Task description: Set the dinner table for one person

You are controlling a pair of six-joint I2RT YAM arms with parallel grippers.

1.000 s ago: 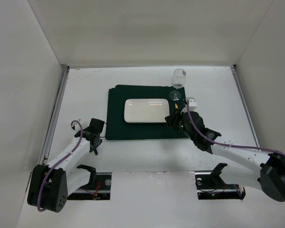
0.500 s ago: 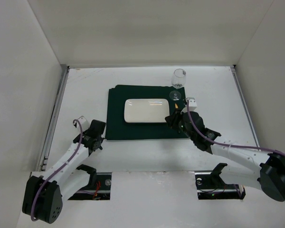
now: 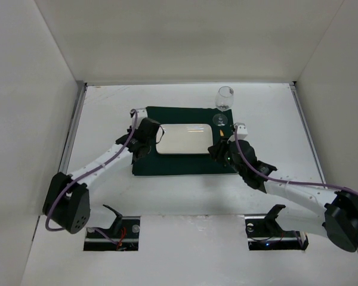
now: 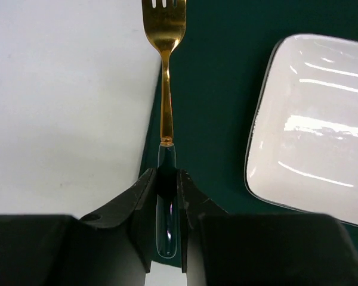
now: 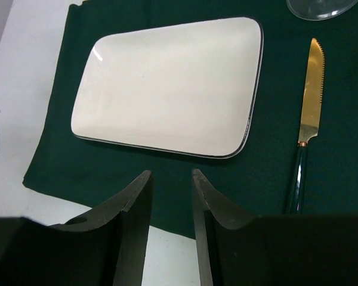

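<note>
Next, my left gripper lets go of the gold fork on the dark green part of the placemat (image 3: 147,149) (image 4: 201,136) between the white plate and the placemat's edge.
My left gripper (image 4: 166,173) is shut on the dark green handle of a gold fork (image 4: 166,101). The fork points ahead along the left edge of the dark green placemat (image 4: 215,89), with its tines at the top of the left wrist view. In the top view this gripper (image 3: 143,143) is over the placemat's left part, beside the white rectangular plate (image 3: 184,138). My right gripper (image 5: 170,179) is open and empty over the placemat's right part, beside the plate's right end. It also shows in the top view (image 3: 219,152). All rests on the white dinner table (image 3: 107,107).
A gold knife with a dark handle (image 5: 310,95) lies on the placemat right of the plate. A wine glass (image 3: 225,98) stands at the placemat's far right corner, and its base (image 5: 319,7) shows in the right wrist view. White walls enclose the table.
My left arm has swung from the near left of the table up to the placemat's left edge. The right arm has not moved.
</note>
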